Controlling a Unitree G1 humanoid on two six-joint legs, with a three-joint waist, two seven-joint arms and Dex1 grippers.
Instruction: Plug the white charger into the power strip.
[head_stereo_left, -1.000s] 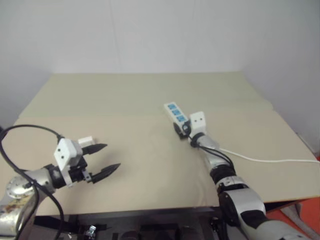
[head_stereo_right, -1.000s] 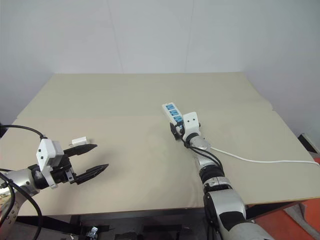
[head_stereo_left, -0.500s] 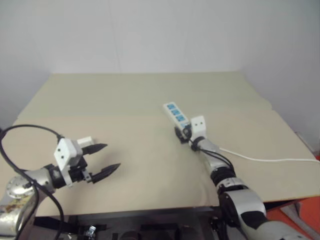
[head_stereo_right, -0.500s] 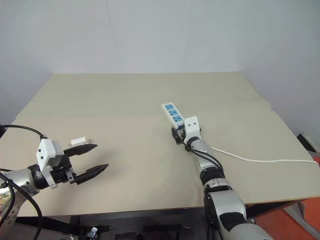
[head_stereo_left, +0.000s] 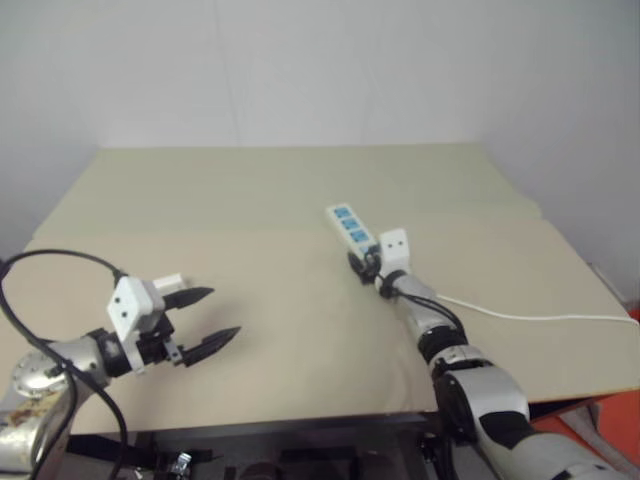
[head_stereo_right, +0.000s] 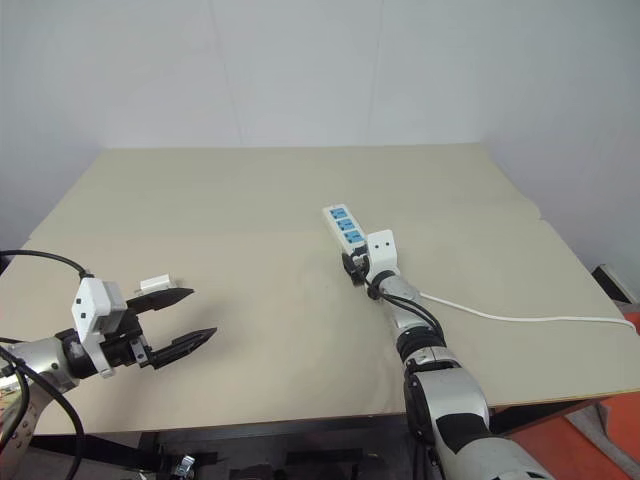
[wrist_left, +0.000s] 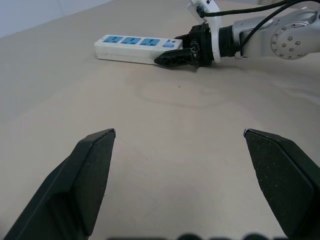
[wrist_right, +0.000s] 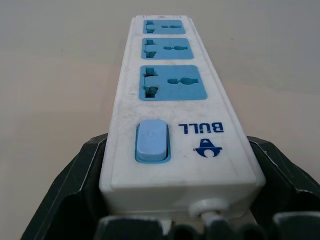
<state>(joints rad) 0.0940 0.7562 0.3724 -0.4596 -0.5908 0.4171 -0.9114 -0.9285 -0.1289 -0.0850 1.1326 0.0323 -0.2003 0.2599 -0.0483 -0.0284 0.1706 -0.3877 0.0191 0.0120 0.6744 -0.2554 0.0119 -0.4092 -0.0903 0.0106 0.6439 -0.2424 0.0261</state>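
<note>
The white charger just beyond my left gripper is next, so next I move that gripper over to it and close it on the charger's long sides (head_stereo_left: 172, 284).
The power strip (head_stereo_right: 340, 222) lies on the beige table (head_stereo_right: 250, 200), a white bar with three blue sockets (wrist_right: 171, 83) and a blue switch. My right gripper (head_stereo_right: 352, 268) is shut on its cable end, one black finger (wrist_right: 75, 185) pressed against each long side. The white charger (head_stereo_right: 155, 284) lies on the table at the left, just beyond my left gripper (head_stereo_right: 203, 312). That gripper hovers open over the table with nothing between its fingers (wrist_left: 90, 170).
The strip's thin white cable (head_stereo_right: 520, 318) trails right across the table to its right edge. A seam crosses the table from left to right. A pale wall stands behind the far edge.
The right forearm has settled a little lower, while its gripper stays at the strip's cable end. The left arm has not moved.
</note>
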